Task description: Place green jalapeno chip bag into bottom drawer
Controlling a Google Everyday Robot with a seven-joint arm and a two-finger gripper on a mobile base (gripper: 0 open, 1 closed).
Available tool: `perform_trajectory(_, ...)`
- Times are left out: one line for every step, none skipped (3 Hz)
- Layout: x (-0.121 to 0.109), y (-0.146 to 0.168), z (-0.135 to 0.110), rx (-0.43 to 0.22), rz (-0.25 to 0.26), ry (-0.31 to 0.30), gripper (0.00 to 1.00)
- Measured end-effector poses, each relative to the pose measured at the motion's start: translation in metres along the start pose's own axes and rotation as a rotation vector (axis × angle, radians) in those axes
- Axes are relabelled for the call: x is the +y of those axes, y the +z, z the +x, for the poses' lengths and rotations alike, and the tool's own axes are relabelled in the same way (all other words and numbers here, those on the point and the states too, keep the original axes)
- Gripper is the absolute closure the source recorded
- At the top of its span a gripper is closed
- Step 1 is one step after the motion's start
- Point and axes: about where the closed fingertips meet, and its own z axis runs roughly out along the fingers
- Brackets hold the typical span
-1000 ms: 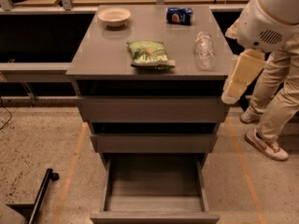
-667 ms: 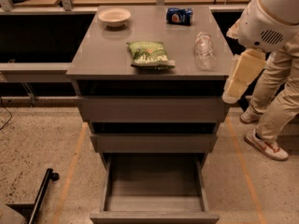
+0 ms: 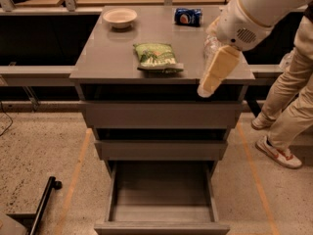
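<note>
The robot's gripper needs to go to the green jalapeno chip bag next and grab its end point(image 3: 171, 62) nearest the clear plastic bottle.
The green jalapeno chip bag point(image 3: 156, 57) lies flat on the grey cabinet top point(image 3: 107, 58), near its front middle. The bottom drawer point(image 3: 161, 226) is pulled out and looks empty inside. The two shallower drawers above it are shut or nearly shut. My gripper point(image 3: 215, 75) hangs from the white arm point(image 3: 254, 13) over the cabinet's front right edge. It sits to the right of the bag, apart from it, and holds nothing that I can see.
A blue soda can point(image 3: 188, 16) and a white bowl point(image 3: 120, 17) sit at the back of the top. A clear plastic bottle point(image 3: 210, 44) is mostly hidden behind my gripper. A person's legs point(image 3: 288, 106) stand to the right. A black bar point(image 3: 41, 204) lies on the floor at the lower left.
My arm and gripper have moved left, from beside the cabinet's right side to over its front right edge, and now cover the bottle. The bag and drawers have not moved.
</note>
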Motion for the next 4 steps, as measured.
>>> perform_trajectory(-0.016, 0.024, -0.029, -0.073, -0.002, -0.017, 0.0)
perform_trajectory(-0.037, 0.047, -0.054, -0.139, -0.015, -0.012, 0.0)
perform_trajectory(-0.039, 0.05, -0.056, -0.145, -0.017, -0.012, 0.0)
perform_trajectory(-0.044, 0.063, -0.061, -0.171, 0.0, 0.025, 0.0)
